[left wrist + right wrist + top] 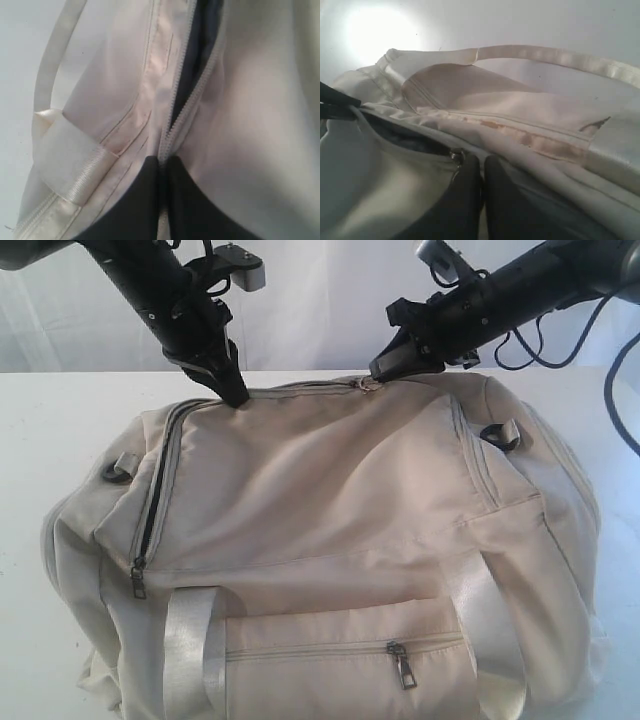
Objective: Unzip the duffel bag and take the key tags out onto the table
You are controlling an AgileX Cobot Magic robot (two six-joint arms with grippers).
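Observation:
Next, the zipper pull will slip out of my right gripper's closed fingers at the top zipper's bend (471, 398) near the black D-ring on the bag's side.
The cream duffel bag (320, 490) lies on the white table (40, 430). My left gripper (238, 398) (164, 161) is shut on the bag's top zipper seam. Beyond its tips the zipper gapes and shows dark lining (200, 55). My right gripper (382, 370) (483, 161) is shut at the top zipper. The metal zipper pull (367, 383) (458, 155) sits against the outside of one finger, and I cannot tell whether its tab is pinched. In the right wrist view the top opening between the two grippers shows dark lining (405, 137). The key tags are hidden.
Shiny webbing handles (190, 650) hang over the bag's front, and another handle (560, 55) lies on the table behind it. A front pocket zipper pull (402, 665), a side zipper pull (138, 580) and a black D-ring (500, 435) show. White curtain stands behind the table.

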